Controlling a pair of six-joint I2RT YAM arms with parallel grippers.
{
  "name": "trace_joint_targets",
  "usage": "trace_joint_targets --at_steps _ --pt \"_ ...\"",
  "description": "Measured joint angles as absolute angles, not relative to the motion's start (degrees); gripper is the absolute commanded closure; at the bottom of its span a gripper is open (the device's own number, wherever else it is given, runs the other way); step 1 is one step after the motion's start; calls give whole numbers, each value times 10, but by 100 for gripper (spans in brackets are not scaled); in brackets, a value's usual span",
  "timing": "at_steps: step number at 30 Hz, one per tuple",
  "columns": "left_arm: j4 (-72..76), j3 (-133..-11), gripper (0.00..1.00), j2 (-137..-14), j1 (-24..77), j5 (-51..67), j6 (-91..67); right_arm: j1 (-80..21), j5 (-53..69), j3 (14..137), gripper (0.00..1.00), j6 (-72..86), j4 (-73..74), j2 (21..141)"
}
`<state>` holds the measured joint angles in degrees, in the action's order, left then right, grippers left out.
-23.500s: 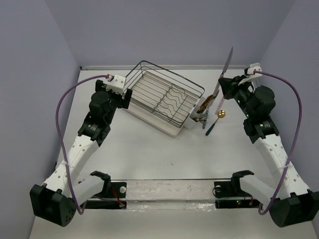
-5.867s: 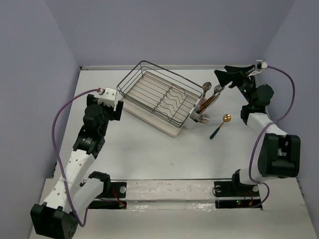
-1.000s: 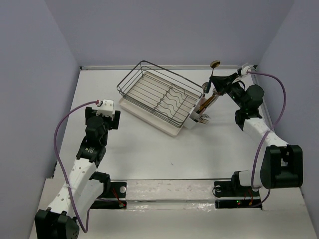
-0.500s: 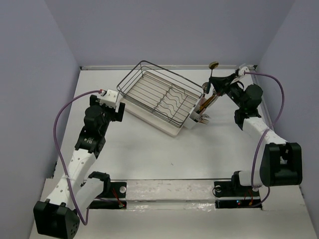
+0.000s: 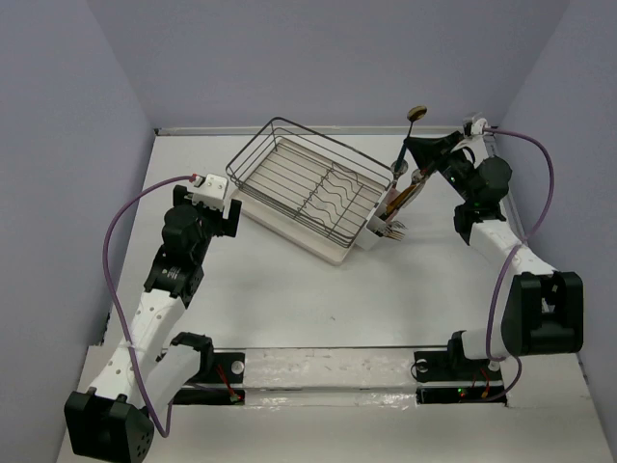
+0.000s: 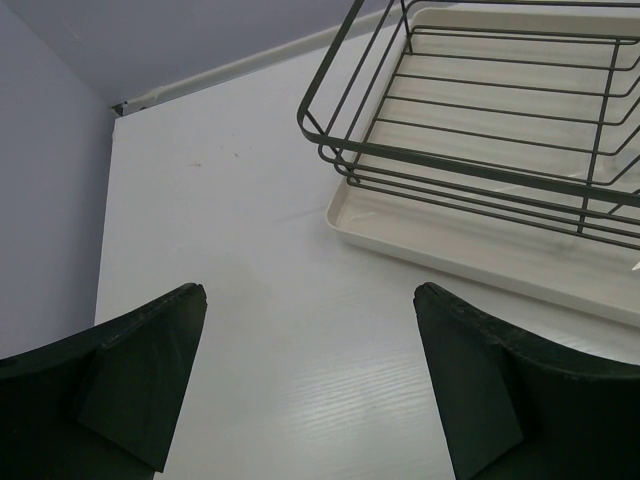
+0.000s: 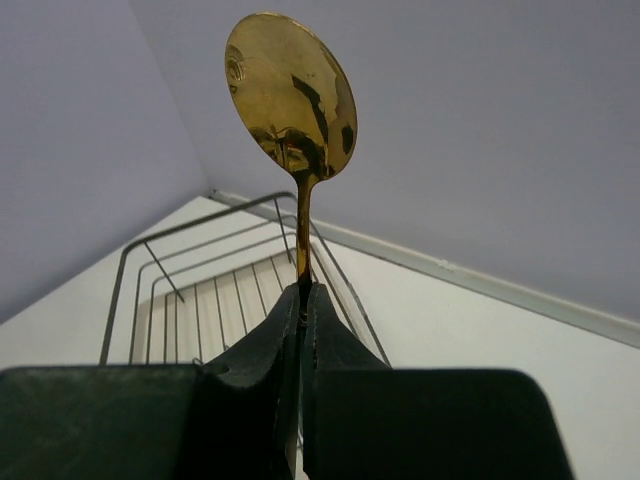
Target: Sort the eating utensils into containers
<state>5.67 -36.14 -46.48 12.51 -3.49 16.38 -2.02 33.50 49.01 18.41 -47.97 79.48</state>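
Next, my right gripper releases the gold spoon in the back end of the white cutlery holder (image 5: 394, 196), next to the silver spoons.
My right gripper (image 5: 413, 147) is shut on a spoon with a gold bowl (image 5: 416, 113) and holds it upright, bowl up, above the right end of the rack. In the right wrist view the gold bowl (image 7: 291, 95) stands high above my closed fingers (image 7: 272, 345). The white cutlery holder (image 5: 378, 231) hangs on the rack's right end and holds several utensils (image 5: 402, 194), heads sticking up. My left gripper (image 5: 228, 214) is open and empty, low over the table left of the rack; its fingers (image 6: 140, 365) are wide apart in the left wrist view.
The black wire dish rack (image 5: 310, 183) sits on a cream tray (image 5: 289, 230) at the back middle; its corner (image 6: 470, 170) fills the upper right of the left wrist view. Walls close the table at left, back and right.
My right gripper has lifted the gold spoon off the table and carried it left, above the holder end of the rack; in the last second it rose slightly. The left arm shifted slightly.
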Motion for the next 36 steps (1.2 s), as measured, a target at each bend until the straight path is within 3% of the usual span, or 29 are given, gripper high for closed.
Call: trace_joint_targets --at_steps 6,12,27,36 --pt "56 -361 1 -463 125 -37 164 1 313 550 100 239 -471 757" --pt "55 -361 1 -463 125 -39 164 88 274 563 100 255 -454 727" --pt "49 -361 1 -451 125 -44 162 105 288 525 100 302 -503 928" --pt "49 -360 1 -451 125 -45 162 97 330 484 100 374 -603 934"
